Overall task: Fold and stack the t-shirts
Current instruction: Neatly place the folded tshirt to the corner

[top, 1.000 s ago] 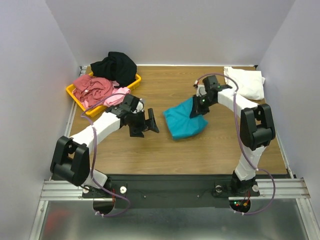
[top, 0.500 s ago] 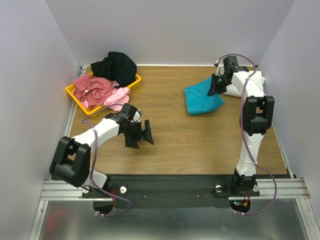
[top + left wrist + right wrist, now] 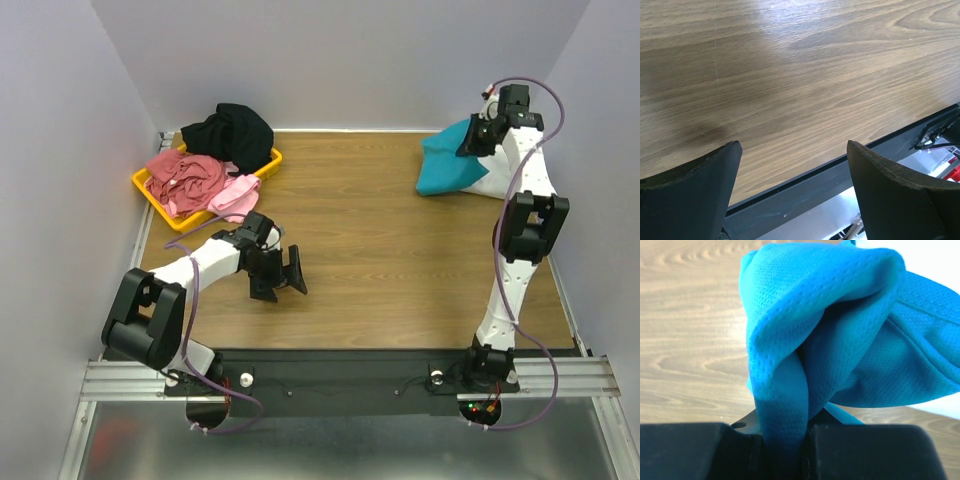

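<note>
Next, I release the folded teal-blue t-shirt from my right gripper squarely onto the white t-shirt (image 3: pixel 486 157) near the back wall.
My right gripper (image 3: pixel 478 138) is shut on the folded teal-blue t-shirt (image 3: pixel 448 164) and holds it at the far right corner, above the white t-shirt (image 3: pixel 500 182). Up close, the teal cloth (image 3: pixel 830 340) bunches between the black fingers (image 3: pixel 865 450), with white cloth (image 3: pixel 935 260) behind. The black t-shirt (image 3: pixel 228 130), dusty red t-shirt (image 3: pixel 184 174) and pink t-shirt (image 3: pixel 232 194) lie in and around the yellow tray (image 3: pixel 268 164) at far left. My left gripper (image 3: pixel 282 274) stands open over bare wood, nothing between its fingers (image 3: pixel 690 190).
The wooden table (image 3: pixel 370 260) ends at a dark rail (image 3: pixel 805 190) on the near side. Grey walls close in the left, right and back. The right arm stretches along the right edge.
The right gripper carried the teal t-shirt from mid-table up and right to the far right corner over the white shirt. The left arm drew slightly back toward its base, still open.
</note>
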### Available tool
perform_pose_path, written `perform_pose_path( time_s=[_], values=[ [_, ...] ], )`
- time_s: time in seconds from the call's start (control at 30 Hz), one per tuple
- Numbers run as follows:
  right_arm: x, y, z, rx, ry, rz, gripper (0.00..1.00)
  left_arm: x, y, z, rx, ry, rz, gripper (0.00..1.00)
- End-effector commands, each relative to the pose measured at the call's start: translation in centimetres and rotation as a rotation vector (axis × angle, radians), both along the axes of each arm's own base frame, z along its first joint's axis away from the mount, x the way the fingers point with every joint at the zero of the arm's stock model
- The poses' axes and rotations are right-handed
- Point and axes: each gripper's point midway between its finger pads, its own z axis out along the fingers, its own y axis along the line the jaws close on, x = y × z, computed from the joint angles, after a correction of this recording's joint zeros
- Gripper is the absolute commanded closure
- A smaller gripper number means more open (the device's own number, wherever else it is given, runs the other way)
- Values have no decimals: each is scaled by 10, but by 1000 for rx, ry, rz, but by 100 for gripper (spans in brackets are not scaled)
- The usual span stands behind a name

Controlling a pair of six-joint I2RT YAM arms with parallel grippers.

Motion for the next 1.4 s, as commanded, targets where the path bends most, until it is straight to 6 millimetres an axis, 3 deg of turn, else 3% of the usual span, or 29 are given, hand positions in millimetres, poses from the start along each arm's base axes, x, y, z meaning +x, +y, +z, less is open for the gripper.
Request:
perform_pose_path(
  time_s=[0.0, 0.33, 0.47, 0.7, 0.83, 1.1, 1.2, 1.27, 1.3, 1.33, 1.37],
  values=[
    [14, -23, 27, 1, -84, -39, 100, 5, -3, 5, -15, -2, -2, 2],
    [15, -95, 50, 58, -160, -151, 99, 10, 0, 9, 19, -3, 20, 2],
    [19, -118, 41, 84, -166, -184, 100, 12, -1, 13, 11, -3, 42, 2],
    [31, -129, 18, 59, -162, -198, 100, 9, 1, 17, 22, 9, 65, 2],
    [40, -122, 1, 112, -163, -175, 100, 6, 3, 18, 25, 15, 82, 1],
    [58, -144, 10, 30, -249, -240, 98, 10, 5, 21, 45, 20, 106, 2],
    [63, -148, 14, 5, -283, -264, 90, 11, 3, 20, 38, 30, 112, 2],
    [65, -149, 14, -13, -288, -265, 72, 11, 2, 19, 37, 37, 111, 2],
    [64, -151, 12, -24, -282, -275, 49, 11, 1, 19, 36, 39, 110, 2],
    [63, -152, 11, -33, -277, -286, 49, 12, 1, 20, 35, 38, 110, 2],
    [61, -153, 9, -47, -270, -289, 31, 12, 1, 20, 37, 39, 111, 2]
  ],
)
